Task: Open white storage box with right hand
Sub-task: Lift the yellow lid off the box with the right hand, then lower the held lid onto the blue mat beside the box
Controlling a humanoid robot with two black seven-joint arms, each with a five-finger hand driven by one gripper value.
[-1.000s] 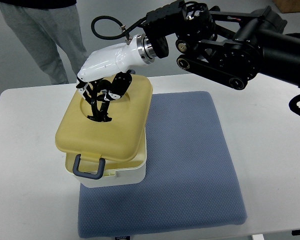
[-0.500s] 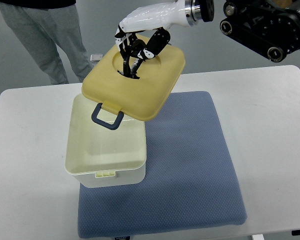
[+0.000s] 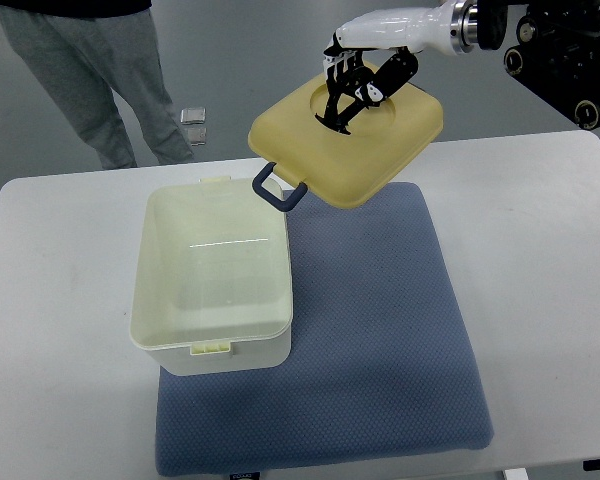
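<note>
I should use my right gripper to set the yellow lid free on the far part of the blue mat (image 3: 371, 243), beside the white storage box.
The white storage box (image 3: 212, 350) stands open on the left part of the blue mat (image 3: 370, 340); its inside looks empty. My right hand (image 3: 345, 90) comes in from the upper right. Its fingers are shut in the round recess of the yellow lid (image 3: 365, 150). It holds the lid in the air, tilted, above the mat's far edge and to the right of the box. The lid's dark blue latch handle (image 3: 277, 190) hangs from its lower left edge. My left arm does not show.
The white table (image 3: 550, 260) carries the mat and box. A person in grey trousers (image 3: 90, 70) stands beyond the table's far left. Two small clear items (image 3: 193, 125) lie on the floor behind the table.
My right hand has lifted the yellow lid off the box and carried it up and to the right. The box now stands open and has not moved.
</note>
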